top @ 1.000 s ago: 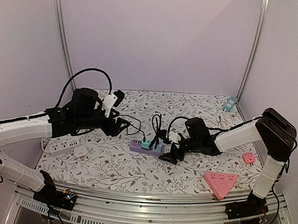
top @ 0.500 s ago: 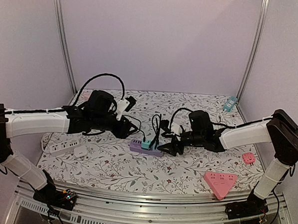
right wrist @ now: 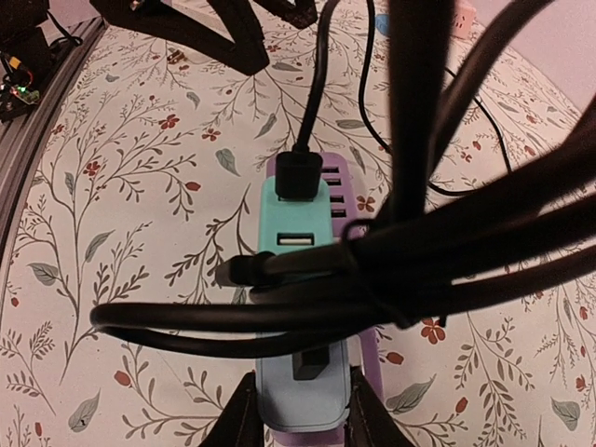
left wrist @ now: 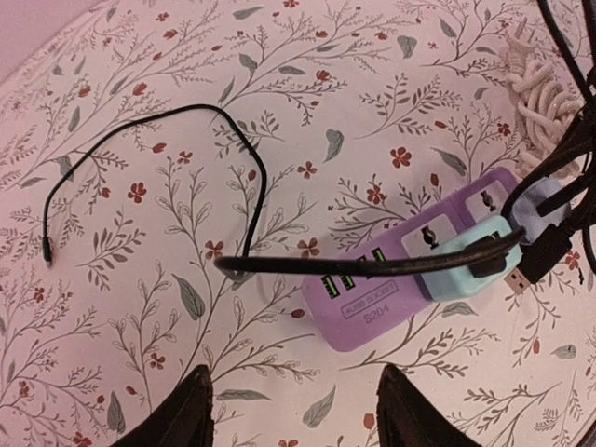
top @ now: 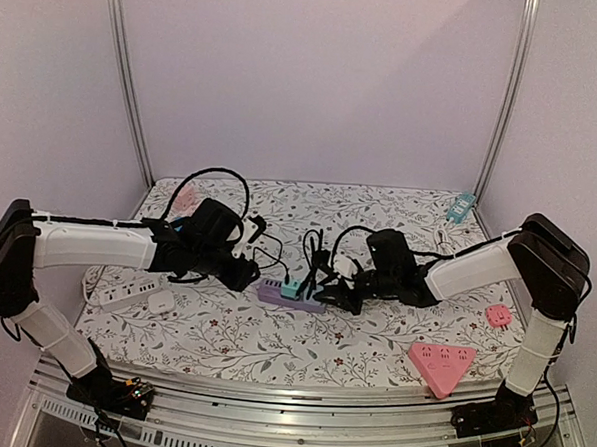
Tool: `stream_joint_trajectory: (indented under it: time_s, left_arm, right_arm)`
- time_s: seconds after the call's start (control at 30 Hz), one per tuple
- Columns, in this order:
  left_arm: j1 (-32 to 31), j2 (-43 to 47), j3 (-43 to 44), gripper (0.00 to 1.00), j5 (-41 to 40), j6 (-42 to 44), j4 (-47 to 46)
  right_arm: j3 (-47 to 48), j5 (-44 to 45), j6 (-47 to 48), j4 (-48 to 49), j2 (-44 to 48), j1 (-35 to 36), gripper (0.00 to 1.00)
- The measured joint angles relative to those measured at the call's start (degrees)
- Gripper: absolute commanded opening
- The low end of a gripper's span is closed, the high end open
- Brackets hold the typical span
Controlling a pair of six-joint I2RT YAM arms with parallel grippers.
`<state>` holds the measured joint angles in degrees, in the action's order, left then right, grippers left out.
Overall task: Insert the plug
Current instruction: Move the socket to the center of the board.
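Next, my right gripper sets the light blue adapter and its purple strip down on the back cloth (top: pixel 388 229) next to the white cord.
A purple USB socket strip (top: pixel 273 291) (left wrist: pixel 372 293) lies mid-table with a teal adapter (left wrist: pixel 466 270) (right wrist: pixel 298 233) on it. To the right of the teal one sits a light blue adapter (right wrist: pixel 303 391). One black USB plug (right wrist: pixel 296 177) stands in the teal adapter. Another black USB plug (left wrist: pixel 523 277) (right wrist: pixel 231 272) hangs loose beside it on a bundle of black cables (right wrist: pixel 419 251). My right gripper (right wrist: pixel 302 417) (top: pixel 337 294) is shut on the light blue adapter, one finger against each side. My left gripper (left wrist: pixel 298 414) (top: pixel 248 274) hovers open over bare cloth just short of the strip's left end.
A thin black cable (left wrist: pixel 140 140) loops over the floral cloth left of the strip. A white cord coil (left wrist: pixel 540 102) lies off the strip's right end. A white power strip (top: pixel 125 295) and charger (top: pixel 159 301) sit at the left, with a pink triangular socket (top: pixel 441 363) and a small pink square (top: pixel 498 315) at the right.
The left arm moved down beside the purple strip, while the right arm stayed nearly in place. The right gripper closed from wide open onto the light blue adapter. The left gripper's jaws narrowed a little and dropped lower.
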<state>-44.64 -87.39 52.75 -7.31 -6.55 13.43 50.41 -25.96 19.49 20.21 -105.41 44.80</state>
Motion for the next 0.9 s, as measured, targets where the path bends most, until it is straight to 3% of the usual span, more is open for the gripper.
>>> stream_joint_trajectory:
  time_s: [0.47, 0.73, 0.9]
  left_arm:
    - [-0.1, 0.2, -0.7, 0.6, -2.8, 0.5, 1.2]
    - [0.4, 5.0, -1.2, 0.63, -4.4, 0.8, 1.9]
    - [1.0, 8.8, -2.1, 0.65, -5.7, 0.7, 2.0]
  right_arm:
    - [-1.2, 8.4, -2.4, 4.7, -0.6, 2.1, 0.04]
    - [1.8, 23.8, -9.2, 2.0, -1.4, -1.4, 0.02]
    - [6.1, 38.1, -12.8, -2.9, -2.9, -5.2, 0.01]
